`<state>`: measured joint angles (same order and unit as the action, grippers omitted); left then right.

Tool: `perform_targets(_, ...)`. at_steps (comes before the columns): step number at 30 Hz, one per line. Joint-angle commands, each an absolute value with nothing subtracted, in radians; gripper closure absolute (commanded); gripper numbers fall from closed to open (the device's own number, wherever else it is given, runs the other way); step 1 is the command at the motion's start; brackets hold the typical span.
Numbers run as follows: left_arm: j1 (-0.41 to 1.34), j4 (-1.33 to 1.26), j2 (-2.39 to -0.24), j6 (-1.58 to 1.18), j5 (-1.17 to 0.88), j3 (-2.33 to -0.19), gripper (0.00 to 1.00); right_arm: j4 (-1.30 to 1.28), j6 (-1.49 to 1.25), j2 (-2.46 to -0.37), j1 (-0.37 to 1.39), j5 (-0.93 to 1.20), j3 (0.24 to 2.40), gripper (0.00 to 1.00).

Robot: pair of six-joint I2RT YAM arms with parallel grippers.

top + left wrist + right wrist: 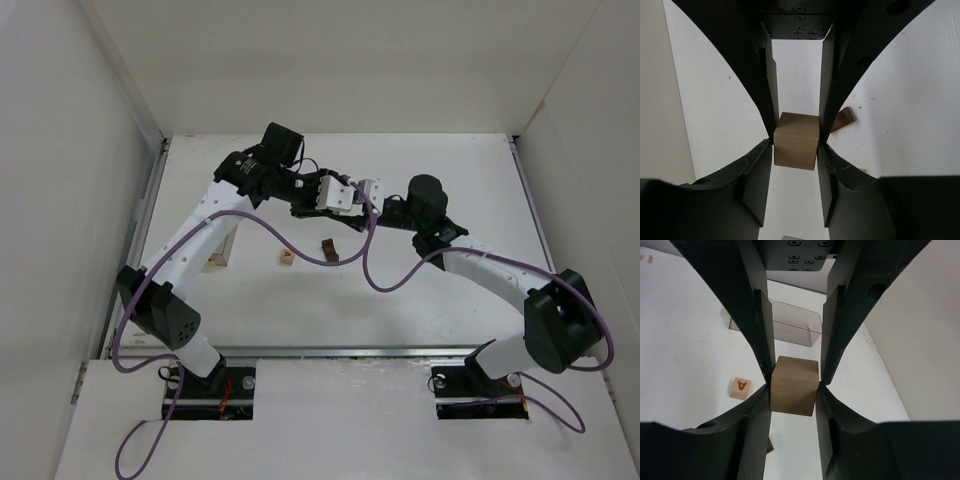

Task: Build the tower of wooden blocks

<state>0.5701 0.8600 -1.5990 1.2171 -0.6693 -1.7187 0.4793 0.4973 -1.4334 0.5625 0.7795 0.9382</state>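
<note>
My left gripper is to place the brown wood block. It will let go of it on the bare table [333,218] [801,127] just behind the dark brown block.
My left gripper [796,145] is shut on a brown wood block [796,141] and holds it above the table. My right gripper [794,387] is shut on the same brown wood block [794,385], held up in the air. In the top view the two grippers, left [335,195] and right [368,192], are close together at the table's middle back. A dark brown block [327,250] and a light tan block [288,257] lie apart on the table just in front of them. The tan block carries a letter A [740,388]. No stacked tower shows.
A clear rectangular plastic box [790,326] stands on the table beyond the right gripper. A brown block [844,119] lies on the table right of the left fingers. White walls close in the table at left, back and right.
</note>
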Motion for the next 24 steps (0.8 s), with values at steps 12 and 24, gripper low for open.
perform_targets(12, 0.583, 0.707, -1.646, 1.02, -0.445, -1.654, 1.0, 0.48, 0.436, -1.333, 0.519, 0.612, 0.859, 0.0)
perform_targets(24, 0.471, 0.656, -1.998, 1.144, -0.481, -1.785, 1.0, 0.422, 0.417, -1.039, 0.407, 0.422, 0.588, 0.0)
